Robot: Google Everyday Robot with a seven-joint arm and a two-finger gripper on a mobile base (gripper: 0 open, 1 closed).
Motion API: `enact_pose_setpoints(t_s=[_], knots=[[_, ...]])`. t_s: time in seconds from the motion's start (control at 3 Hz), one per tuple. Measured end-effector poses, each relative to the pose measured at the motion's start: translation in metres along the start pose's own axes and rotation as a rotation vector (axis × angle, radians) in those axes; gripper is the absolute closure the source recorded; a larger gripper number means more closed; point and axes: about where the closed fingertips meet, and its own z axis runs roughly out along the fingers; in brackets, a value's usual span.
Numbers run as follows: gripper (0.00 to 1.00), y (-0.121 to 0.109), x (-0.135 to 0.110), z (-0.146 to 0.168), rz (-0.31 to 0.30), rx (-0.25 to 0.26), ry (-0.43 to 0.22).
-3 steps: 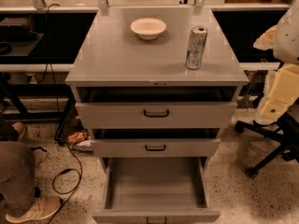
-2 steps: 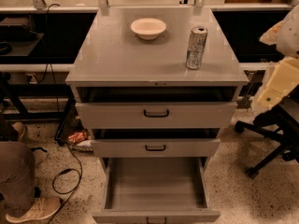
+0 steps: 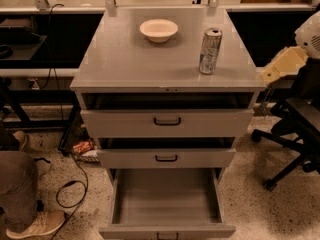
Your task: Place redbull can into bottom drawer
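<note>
Next, the gripper moves to the redbull can on the cabinet top and closes around the can's middle (image 3: 209, 53), about halfway up.
The redbull can (image 3: 210, 51) stands upright on the grey cabinet top (image 3: 125, 59), towards its right front corner. The bottom drawer (image 3: 167, 199) is pulled far out and its grey inside is bare; its dark handle (image 3: 166, 235) shows at the lower edge. My gripper (image 3: 281, 65) is the cream-coloured end of the arm coming in from the right edge. It hangs beside the cabinet's right side, about level with the can and apart from it. It holds nothing that I can see.
A white bowl (image 3: 158, 30) sits at the back middle of the cabinet top. The two upper drawers (image 3: 166, 121) are slightly ajar. A black office chair (image 3: 295, 134) stands at the right. A person's leg and shoe (image 3: 25, 204) and cables (image 3: 70, 189) lie at the lower left.
The cream end of the arm has moved back and shifted slightly left, closer to the cabinet top's right edge. The can, bowl and drawers have not moved.
</note>
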Motion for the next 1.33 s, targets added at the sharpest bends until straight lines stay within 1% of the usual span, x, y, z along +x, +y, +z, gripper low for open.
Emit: enact_pose_setpoints(t_s=[0.33, 0.67, 1.0, 1.33], knots=[[0.0, -0.014, -0.007, 0.007, 0.032, 0.042, -0.038], [0.0, -0.013, -0.007, 0.007, 0.03, 0.039, -0.036], [0.0, -0.007, -0.014, 0.024, 0.049, 0.012, -0.045], [0.0, 0.01, -0.032, 0.063, 0.091, -0.04, -0.078]])
